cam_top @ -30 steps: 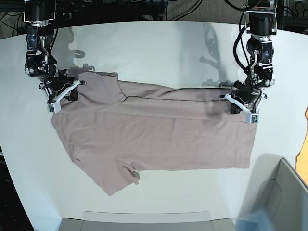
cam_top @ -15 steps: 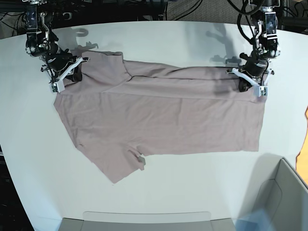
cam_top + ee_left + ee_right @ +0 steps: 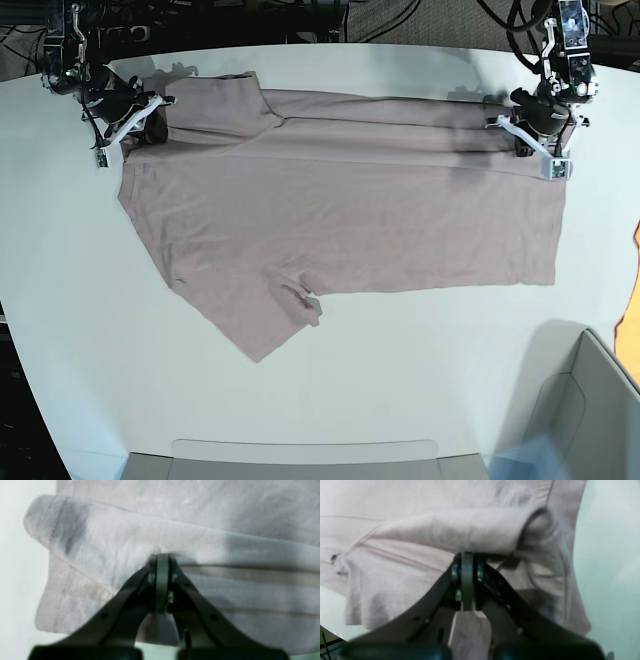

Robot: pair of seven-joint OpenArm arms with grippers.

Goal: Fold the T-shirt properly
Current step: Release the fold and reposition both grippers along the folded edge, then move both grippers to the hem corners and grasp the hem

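I will let go of the bunched fold on the T-shirt's outer edge (image 3: 147, 187) with my right gripper, just on the far side of the T-shirt's folded part. The T-shirt now lies spread across the table.
The mauve-pink T-shirt (image 3: 340, 215) lies spread across the white table, its far edge folded into a band. My left gripper (image 3: 528, 135), on the base view's right, is shut on a fold of that far edge near the hem corner. In the left wrist view the left gripper (image 3: 162, 557) pinches the rolled T-shirt (image 3: 190, 520) fabric. My right gripper (image 3: 128, 125), on the base view's left, is shut on a fold near the shirt's shoulder. The right wrist view shows the right gripper (image 3: 467, 555) clamping a bunched fold of the T-shirt (image 3: 445, 532). A sleeve (image 3: 265, 320) points toward the near edge.
A grey bin (image 3: 585, 400) stands at the near right corner. A translucent tray edge (image 3: 305, 455) runs along the front. Cables and dark equipment (image 3: 330, 15) sit beyond the table's far edge. White table (image 3: 400, 380) surface shows around the garment.
Both grippers have moved toward the far edge of the table, dragging the shirt's top edge with them. The shirt now lies further back and more stretched out.
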